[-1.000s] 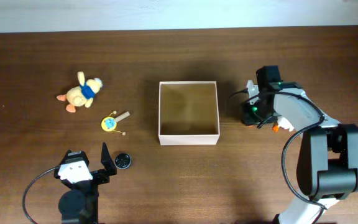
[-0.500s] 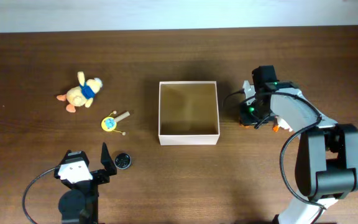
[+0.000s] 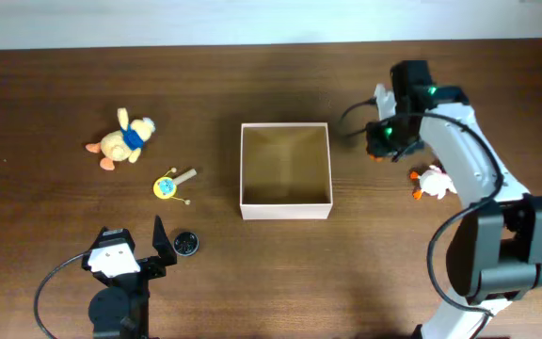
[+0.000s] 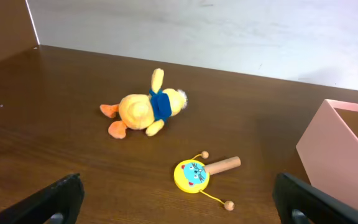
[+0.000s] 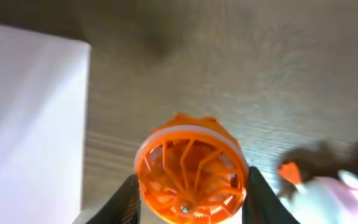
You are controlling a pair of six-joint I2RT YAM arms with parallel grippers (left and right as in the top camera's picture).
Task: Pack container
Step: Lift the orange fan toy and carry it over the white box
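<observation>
I need to let go of the orange spoked toy, still held above the table, with my right gripper on the tan bottom of the container, toward the container's far side (image 3: 309, 157).
The container (image 3: 286, 209), a square open box with white walls and a tan inside, stands mid-table. Its wall shows white in the right wrist view (image 5: 30, 124) and pinkish in the left wrist view (image 4: 344, 149). My right gripper (image 3: 380, 146) hangs just right of the box's far right corner, shut on a round orange spoked toy (image 5: 191, 171) held above the table. My left gripper (image 4: 179, 208) stands wide open near the front left edge, nothing between its fingers (image 4: 55, 199). A yellow duck plush (image 3: 125, 139) and a yellow cat-face rattle drum (image 3: 169, 185) lie left of the box.
A white plush with orange bits (image 3: 431, 183) lies right of the box, below my right arm. A small black round thing (image 3: 186, 243) sits beside my left gripper. The table's far edge meets a pale wall (image 4: 229, 31).
My right gripper has risen and moved toward the table's far side with the orange toy in it, uncovering the white plush. The left arm has not moved.
</observation>
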